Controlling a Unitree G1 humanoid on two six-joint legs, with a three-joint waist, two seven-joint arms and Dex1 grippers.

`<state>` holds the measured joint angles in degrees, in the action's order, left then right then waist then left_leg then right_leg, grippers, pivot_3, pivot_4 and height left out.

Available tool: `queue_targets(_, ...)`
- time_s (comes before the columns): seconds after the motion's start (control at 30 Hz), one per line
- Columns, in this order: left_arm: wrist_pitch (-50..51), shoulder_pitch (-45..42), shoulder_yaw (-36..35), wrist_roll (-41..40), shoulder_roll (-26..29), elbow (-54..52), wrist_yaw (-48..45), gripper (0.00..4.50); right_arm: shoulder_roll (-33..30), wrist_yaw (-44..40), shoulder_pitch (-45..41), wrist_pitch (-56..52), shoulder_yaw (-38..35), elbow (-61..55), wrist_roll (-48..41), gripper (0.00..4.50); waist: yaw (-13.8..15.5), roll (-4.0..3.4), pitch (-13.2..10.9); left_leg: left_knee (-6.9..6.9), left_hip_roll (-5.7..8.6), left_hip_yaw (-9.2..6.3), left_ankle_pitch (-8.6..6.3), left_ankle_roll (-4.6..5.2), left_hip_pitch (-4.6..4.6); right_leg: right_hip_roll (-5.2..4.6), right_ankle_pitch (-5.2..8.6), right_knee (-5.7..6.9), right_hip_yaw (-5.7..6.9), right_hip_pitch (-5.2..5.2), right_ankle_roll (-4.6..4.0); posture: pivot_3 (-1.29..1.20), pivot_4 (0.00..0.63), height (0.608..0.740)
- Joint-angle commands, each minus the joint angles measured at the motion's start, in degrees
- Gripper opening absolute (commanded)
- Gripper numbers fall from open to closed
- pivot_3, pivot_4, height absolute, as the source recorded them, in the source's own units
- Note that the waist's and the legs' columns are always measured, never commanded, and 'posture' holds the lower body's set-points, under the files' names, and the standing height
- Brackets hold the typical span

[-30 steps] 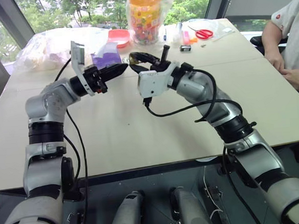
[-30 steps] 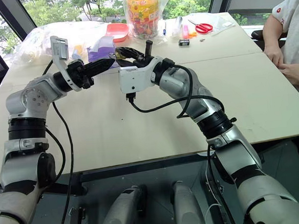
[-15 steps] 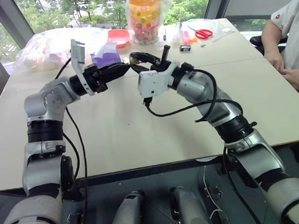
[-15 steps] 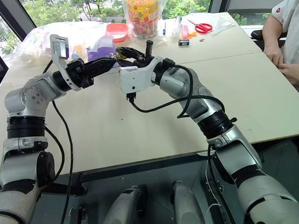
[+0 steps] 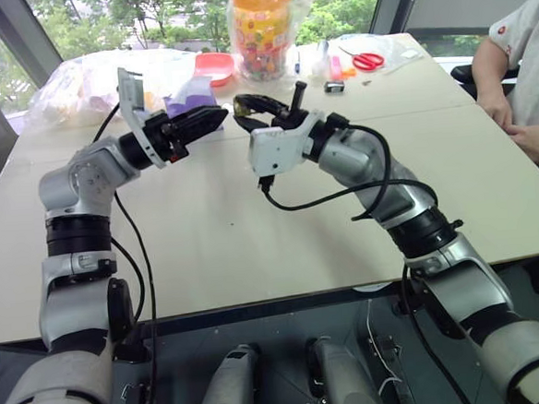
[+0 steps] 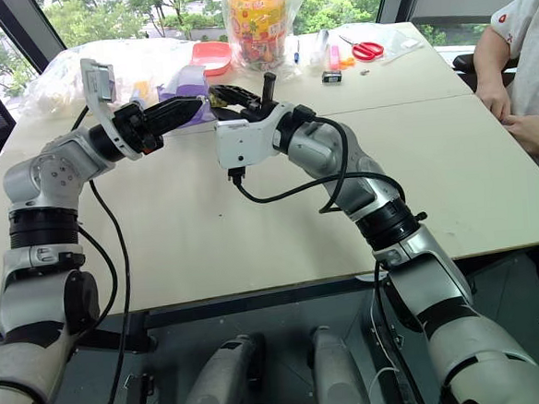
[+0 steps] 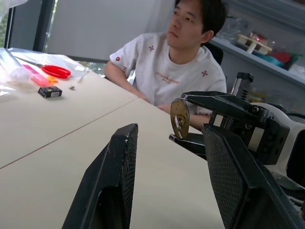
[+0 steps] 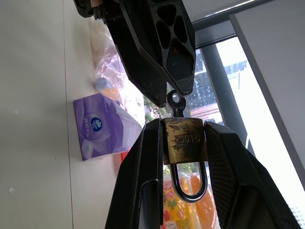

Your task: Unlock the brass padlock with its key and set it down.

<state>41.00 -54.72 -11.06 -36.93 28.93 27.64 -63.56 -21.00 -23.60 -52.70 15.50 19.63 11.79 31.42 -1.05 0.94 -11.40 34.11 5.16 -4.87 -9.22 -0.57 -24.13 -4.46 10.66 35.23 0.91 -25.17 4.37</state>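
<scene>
My right gripper is holding the padlock with its shackle pointing back between the fingers, so my left gripper will take the brass body and carry the padlock while my right gripper opens.
My right gripper (image 8: 183,125) is held above the table and is shut on the brass padlock (image 8: 183,140). The padlock's silvery shackle (image 8: 189,183) hangs out between the fingers on one side. A small key (image 8: 175,101) sticks out of the padlock body on the other side, toward my left gripper. My left gripper (image 5: 215,116) faces the right gripper (image 5: 244,102) across a short gap. It stands open, its fingers (image 7: 119,176) spread wide with nothing between them. The padlock (image 7: 180,118) shows just beyond their tips, apart from both.
At the table's far edge lie a purple tissue pack (image 5: 191,96), a red bowl (image 5: 214,65), a bagged candy jar (image 5: 262,22), red scissors (image 5: 363,60) and plastic bags (image 5: 76,86). A person (image 5: 519,64) sits at the right side with hands on the table.
My left gripper has gone from shut at the key to open, and its tips have drawn back to the left, away from the padlock. The right gripper has stayed still.
</scene>
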Motion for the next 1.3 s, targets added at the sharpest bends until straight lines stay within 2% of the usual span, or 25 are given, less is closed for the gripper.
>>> queue_targets(0.03, -0.2, -2.0, -1.1, -1.1, 0.0, -0.9, -0.7, 0.92, 0.2, 0.5, -0.7, 0.3, -0.5, -2.3, -0.3, 0.69, 0.0, 0.00, 0.0, 0.00, 0.00, 0.00, 0.00, 0.00, 0.00, 0.00, 0.00, 0.00, 0.00, 0.00, 0.00, 0.00, 0.150, 0.740)
queue_targets(0.1, -0.4, -2.0, -0.8, -0.8, -0.1, -0.9, -0.9, 0.09, 0.2, 0.6, -0.7, 0.4, -0.5, -2.3, -0.2, 0.69, 0.0, 0.00, 0.0, 0.00, 0.00, 0.00, 0.00, 0.00, 0.00, 0.00, 0.00, 0.00, 0.00, 0.00, 0.00, 0.00, 0.150, 0.740)
queue_targets(0.13, -0.5, -2.0, -0.8, -0.7, -0.1, -0.8, -0.8, 0.03, 0.2, 0.6, -0.7, 0.4, -0.4, -2.3, -0.2, 0.69, 0.0, 0.00, 0.0, 0.00, 0.00, 0.00, 0.00, 0.00, 0.00, 0.00, 0.00, 0.00, 0.00, 0.00, 0.00, 0.00, 0.150, 0.740)
queue_targets(0.27, -1.3, -2.1, -0.2, 0.0, -0.2, -0.9, -1.2, 0.03, 0.2, 0.5, -0.6, 0.4, -0.3, -2.4, -0.1, 0.69, 0.0, 0.00, 0.0, 0.00, 0.00, 0.00, 0.00, 0.00, 0.00, 0.00, 0.00, 0.00, 0.00, 0.00, 0.00, 0.00, 0.150, 0.740)
queue_targets(0.47, -7.6, -1.1, 3.6, 5.0, 0.5, -3.1, -2.6, 0.03, 0.1, 0.2, -0.5, 0.3, -0.3, -2.7, -0.2, 0.69, 0.0, 0.00, 0.0, 0.00, 0.00, 0.00, 0.00, 0.00, 0.00, -0.01, 0.00, 0.00, -0.01, 0.00, 0.00, 0.00, 0.150, 0.740)
queue_targets(0.77, -27.7, -0.7, 8.1, 15.8, 1.2, -2.8, -3.5, 0.03, 0.2, -0.2, -0.5, -0.1, -0.2, -2.7, -0.5, 0.69, 0.1, 0.00, 0.0, 0.00, 0.00, 0.01, 0.00, 0.00, 0.00, -0.02, 0.01, -0.01, -0.02, 0.00, -0.03, 0.00, 0.150, 0.740)
queue_targets(0.93, -34.4, -1.0, 9.0, 18.4, 1.3, -1.9, -4.5, 0.03, 0.3, -0.3, -0.5, -0.2, -0.3, -2.6, -0.7, 0.69, 0.1, 0.00, 0.0, -0.01, 0.00, 0.02, 0.00, 0.00, 0.00, -0.01, 0.01, -0.01, -0.02, -0.01, -0.03, 0.00, 0.150, 0.740)
queue_targets(1.03, -32.2, -1.4, 9.2, 17.8, 1.4, -1.8, -5.6, 0.03, 0.3, -0.2, -0.6, -0.1, -0.3, -2.5, -0.6, 0.69, 0.1, 0.00, 0.0, -0.01, 0.00, 0.02, -0.01, 0.01, 0.00, -0.01, 0.01, -0.01, -0.01, -0.01, -0.02, 0.00, 0.150, 0.740)
queue_targets(1.13, -21.9, -3.3, 7.5, 14.2, 1.3, -0.6, -4.7, 0.03, 0.3, 0.0, -0.7, 0.0, -0.3, -2.4, -0.5, 0.69, 0.0, 0.00, 0.0, -0.01, 0.00, 0.01, 0.00, 0.02, -0.01, 0.01, 0.00, 0.00, 0.04, -0.01, 0.01, 0.00, 0.150, 0.740)
queue_targets(1.17, -18.4, -3.8, 6.7, 12.6, 1.6, -0.5, -5.1, 0.58, 0.3, 0.0, -0.7, -0.1, -0.3, -2.5, -0.5, 0.69, 0.0, 0.00, 0.0, 0.00, 0.00, 0.02, 0.00, 0.03, -0.01, 0.02, -0.03, 0.00, 0.05, -0.01, 0.07, 0.00, 0.150, 0.740)
queue_targets(1.27, -8.5, -4.2, 6.4, 9.4, 3.3, -0.7, -7.3, 1.68, 0.3, 0.1, -0.8, -0.1, -0.4, -2.4, -0.4, 0.69, -0.1, 0.00, 0.0, 0.02, 0.00, 0.01, -0.01, 0.05, -0.03, 0.04, -0.06, 0.00, 0.06, 0.00, 0.18, 0.00, 0.150, 0.740)
queue_targets(1.3, -6.1, -4.2, 6.3, 8.4, 3.7, -1.0, -8.0, 1.68, 0.3, 0.1, -0.8, 0.0, -0.5, -2.4, -0.3, 0.69, -0.2, 0.00, 0.0, 0.02, 0.00, 0.02, -0.01, 0.05, -0.03, 0.04, -0.06, 0.00, 0.06, 0.00, 0.19, 0.00, 0.150, 0.740)
